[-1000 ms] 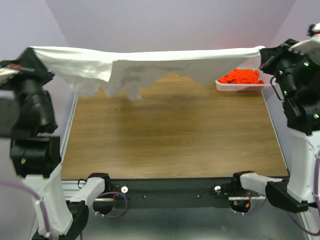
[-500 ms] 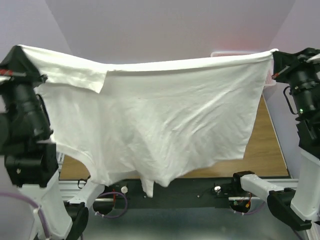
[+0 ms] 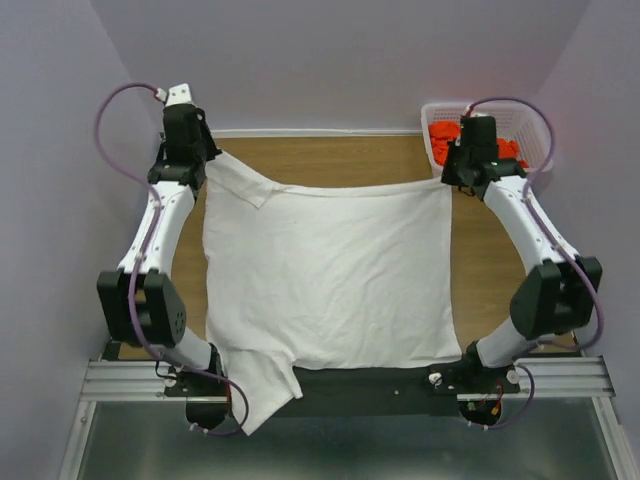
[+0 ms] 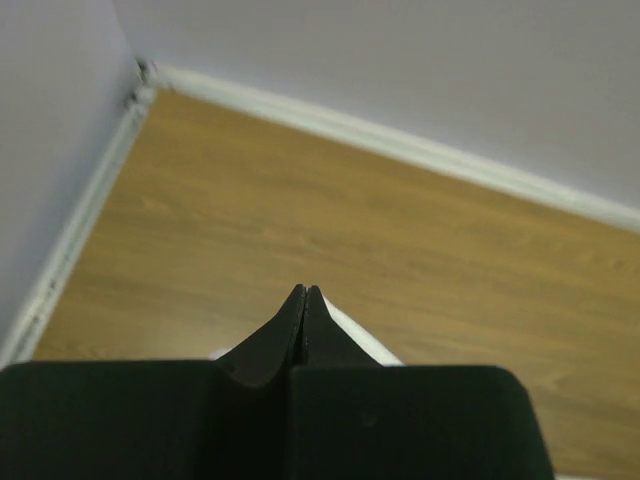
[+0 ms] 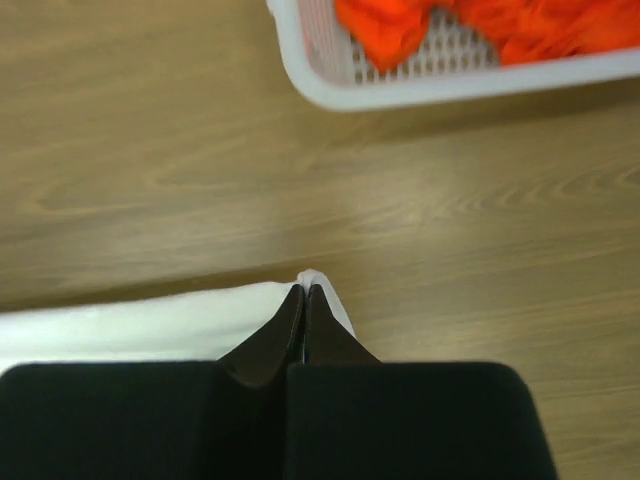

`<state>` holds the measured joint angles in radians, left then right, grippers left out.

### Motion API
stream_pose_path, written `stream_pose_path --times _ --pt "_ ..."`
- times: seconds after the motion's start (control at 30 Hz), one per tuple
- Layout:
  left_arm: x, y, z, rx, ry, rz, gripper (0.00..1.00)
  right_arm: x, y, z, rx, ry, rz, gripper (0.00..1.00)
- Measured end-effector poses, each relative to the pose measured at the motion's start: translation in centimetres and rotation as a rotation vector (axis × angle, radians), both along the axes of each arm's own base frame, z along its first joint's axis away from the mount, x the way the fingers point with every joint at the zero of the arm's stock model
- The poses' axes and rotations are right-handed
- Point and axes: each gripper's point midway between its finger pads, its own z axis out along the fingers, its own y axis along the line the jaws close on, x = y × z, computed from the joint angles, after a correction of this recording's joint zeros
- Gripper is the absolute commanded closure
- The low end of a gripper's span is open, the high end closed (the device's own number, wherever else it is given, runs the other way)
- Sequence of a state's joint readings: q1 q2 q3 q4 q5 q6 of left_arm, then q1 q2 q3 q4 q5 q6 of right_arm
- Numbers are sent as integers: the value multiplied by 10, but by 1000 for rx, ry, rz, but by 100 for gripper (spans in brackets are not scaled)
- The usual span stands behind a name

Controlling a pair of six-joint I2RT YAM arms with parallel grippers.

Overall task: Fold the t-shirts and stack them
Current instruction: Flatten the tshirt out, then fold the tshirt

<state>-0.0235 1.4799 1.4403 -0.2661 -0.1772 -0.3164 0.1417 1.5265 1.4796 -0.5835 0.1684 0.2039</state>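
Note:
A flap of the white t-shirt is folded over next to my left gripper, so I will put this corner of the t-shirt down, let go and grab the flap's edge (image 3: 260, 204) to straighten it.
The white t-shirt (image 3: 325, 270) is held stretched out over the wooden table, its far edge still well up in the air and its near end hanging over the front edge. My left gripper (image 3: 205, 165) is shut on its far left corner, and a strip of white cloth (image 4: 355, 335) shows beside the tips (image 4: 304, 292). My right gripper (image 3: 450, 183) is shut on the far right corner, with white cloth (image 5: 150, 325) at the tips (image 5: 304, 288). The orange-red t-shirt (image 3: 445, 135) lies bunched in the basket and also shows in the right wrist view (image 5: 500, 25).
A white plastic lattice basket (image 3: 535, 115) stands at the back right corner, just beyond my right gripper; its rim shows in the right wrist view (image 5: 420, 90). A white ledge (image 4: 400, 145) and the wall run along the table's far edge. Bare wood (image 3: 495, 260) lies right of the shirt.
Both arms have swung from high near the camera out to the table's far side and down. The white t-shirt went from hanging stretched in the air to being spread out low over the table, its far edge still held up.

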Motion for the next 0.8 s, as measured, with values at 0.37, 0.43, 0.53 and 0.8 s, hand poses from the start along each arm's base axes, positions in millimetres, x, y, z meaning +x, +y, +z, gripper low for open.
stream_pose_path --times 0.37,0.43,0.53,0.8 --pt "78 -33 -216 -114 436 -132 100 68 -5 -158 -33 229 -37 100" --pt "86 -36 -208 -128 419 -144 100 75 -9 -163 -31 227 -46 100" --pt "95 -38 -191 -139 382 -156 100 81 -13 -163 -28 217 -54 99" --pt "83 -37 -183 -164 419 -150 100 89 -25 -153 -8 183 -71 100"
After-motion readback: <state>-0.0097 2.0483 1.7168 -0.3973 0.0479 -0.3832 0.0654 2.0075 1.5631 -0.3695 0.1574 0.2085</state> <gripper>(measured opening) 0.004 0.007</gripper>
